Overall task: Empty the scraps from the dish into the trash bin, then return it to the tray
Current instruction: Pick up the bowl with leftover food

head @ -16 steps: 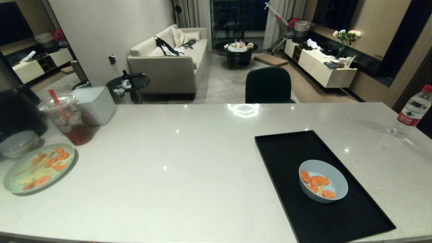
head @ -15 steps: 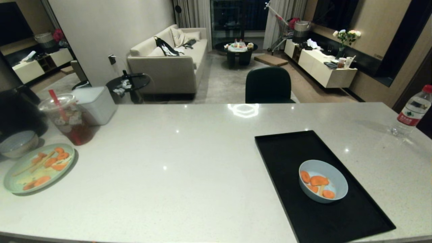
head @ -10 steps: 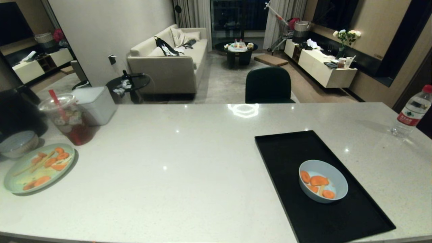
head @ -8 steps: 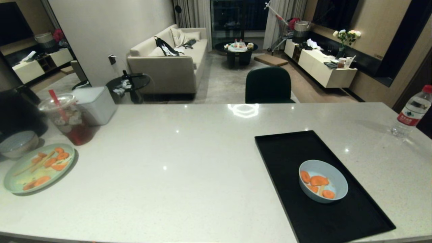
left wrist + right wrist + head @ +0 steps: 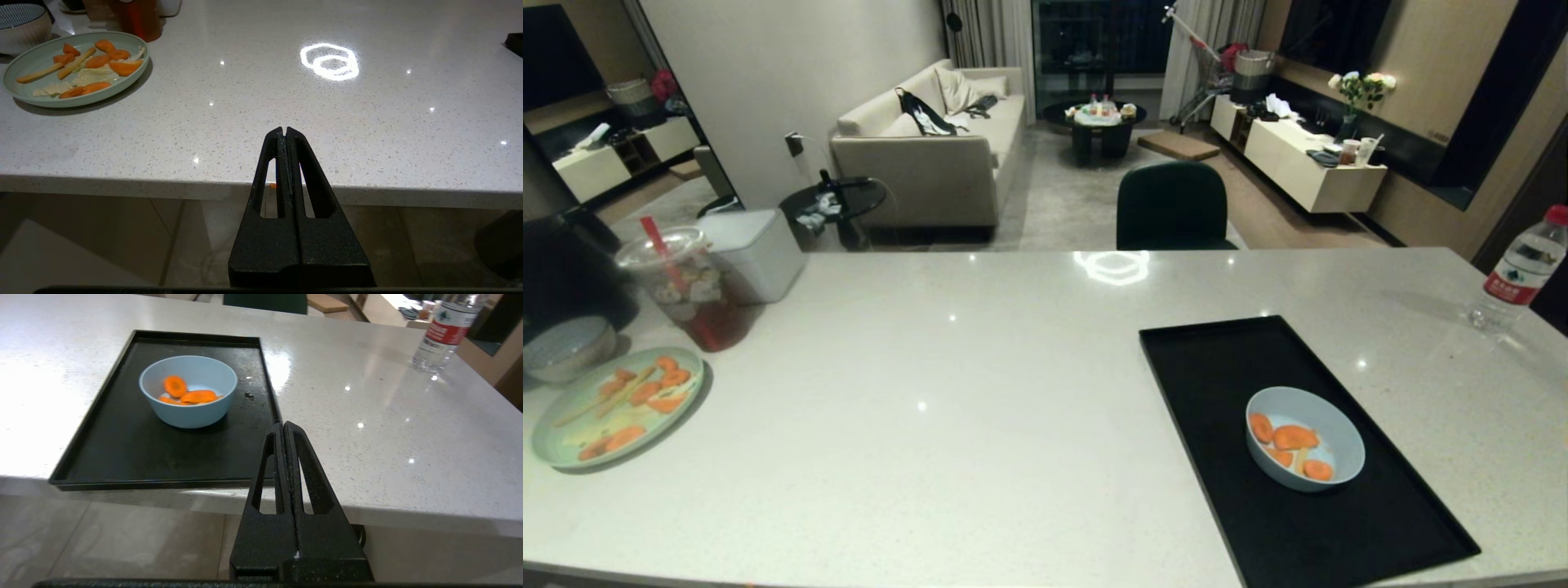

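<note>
I will next move my right gripper to the dish's rim (image 5: 1361,440) (image 5: 236,382), on the side toward the water bottle, and close it there.
The dish (image 5: 1304,438), a small light-blue bowl, stands on the near half of the black tray (image 5: 1217,359) on the right of the white counter. The scraps (image 5: 1294,438), orange carrot slices, lie in it. In the right wrist view the dish (image 5: 188,390) with its scraps (image 5: 190,395) sits on the tray (image 5: 135,449), beyond and to one side of my right gripper (image 5: 283,424). That gripper is shut and empty, level with the counter's near edge. My left gripper (image 5: 284,130) is shut and empty too, at the counter's edge. Neither arm shows in the head view. The trash bin is out of view.
A green plate (image 5: 617,406) of carrot pieces, a grey-white bowl (image 5: 565,347), a lidded drink cup (image 5: 690,286) with a red straw and a white box (image 5: 756,249) stand at the counter's left end. A water bottle (image 5: 1523,269) stands far right. A dark chair (image 5: 1172,204) is behind the counter.
</note>
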